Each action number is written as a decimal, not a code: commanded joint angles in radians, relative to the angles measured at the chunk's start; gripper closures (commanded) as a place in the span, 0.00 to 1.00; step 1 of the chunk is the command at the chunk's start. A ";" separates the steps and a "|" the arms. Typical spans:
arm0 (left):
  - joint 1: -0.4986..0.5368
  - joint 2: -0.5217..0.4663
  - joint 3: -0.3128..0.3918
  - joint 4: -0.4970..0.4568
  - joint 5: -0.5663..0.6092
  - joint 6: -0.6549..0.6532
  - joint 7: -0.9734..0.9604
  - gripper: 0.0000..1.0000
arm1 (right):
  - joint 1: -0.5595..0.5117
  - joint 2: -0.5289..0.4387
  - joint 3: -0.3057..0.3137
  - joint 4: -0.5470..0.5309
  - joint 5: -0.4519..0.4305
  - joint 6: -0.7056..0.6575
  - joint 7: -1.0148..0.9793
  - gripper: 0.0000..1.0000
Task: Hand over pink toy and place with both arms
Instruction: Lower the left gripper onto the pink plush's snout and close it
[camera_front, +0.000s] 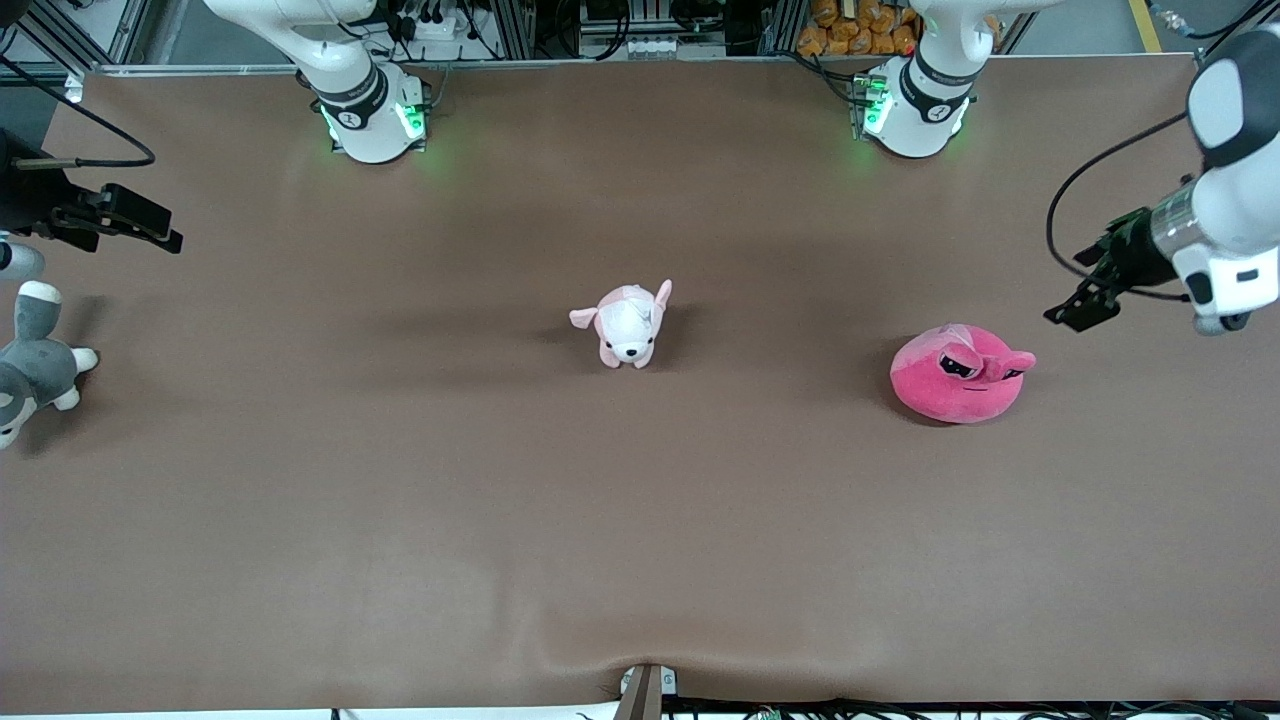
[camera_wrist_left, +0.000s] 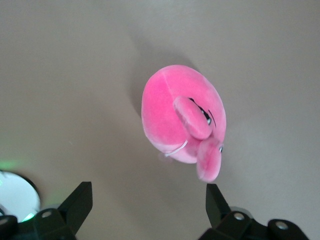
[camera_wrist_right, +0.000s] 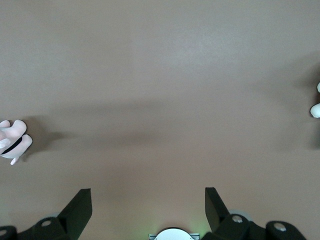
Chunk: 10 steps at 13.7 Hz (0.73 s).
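Observation:
The pink toy's outer ear (camera_front: 1020, 361) (camera_wrist_left: 209, 164), the one sticking out toward my left gripper, is the next place my left gripper will go to and close on.
The pink toy (camera_front: 960, 373), a round hot-pink plush with half-lidded eyes, lies on the brown table toward the left arm's end. In the left wrist view the pink toy (camera_wrist_left: 182, 112) sits ahead of the fingertips, untouched. My left gripper (camera_front: 1068, 312) hangs in the air just off the toy, toward the left arm's end of the table. It is open and empty, as the left wrist view shows the left gripper (camera_wrist_left: 148, 192). My right gripper (camera_front: 160, 232) waits over the right arm's end of the table. It is open with nothing between its fingers (camera_wrist_right: 148, 197).
A small pale pink-and-white puppy plush (camera_front: 628, 322) stands mid-table; part of it (camera_wrist_right: 12, 140) shows in the right wrist view. A grey-and-white plush animal (camera_front: 35, 365) lies at the right arm's end, below the right gripper. A small bracket (camera_front: 645, 690) sits at the table's near edge.

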<state>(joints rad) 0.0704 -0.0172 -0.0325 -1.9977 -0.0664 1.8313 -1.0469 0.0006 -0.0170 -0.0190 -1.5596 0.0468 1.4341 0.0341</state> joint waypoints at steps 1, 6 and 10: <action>0.012 0.081 -0.007 0.014 -0.030 0.034 -0.093 0.00 | 0.007 0.005 0.001 0.009 -0.002 -0.004 0.012 0.00; 0.062 0.238 0.000 0.091 -0.172 0.054 -0.105 0.00 | 0.016 0.006 0.001 0.009 -0.004 -0.004 0.012 0.00; 0.100 0.304 0.000 0.117 -0.236 0.054 -0.147 0.00 | 0.016 0.006 0.001 0.009 -0.004 -0.004 0.012 0.00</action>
<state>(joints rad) 0.1577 0.2536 -0.0268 -1.9119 -0.2786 1.8940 -1.1697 0.0119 -0.0144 -0.0186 -1.5597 0.0472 1.4344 0.0341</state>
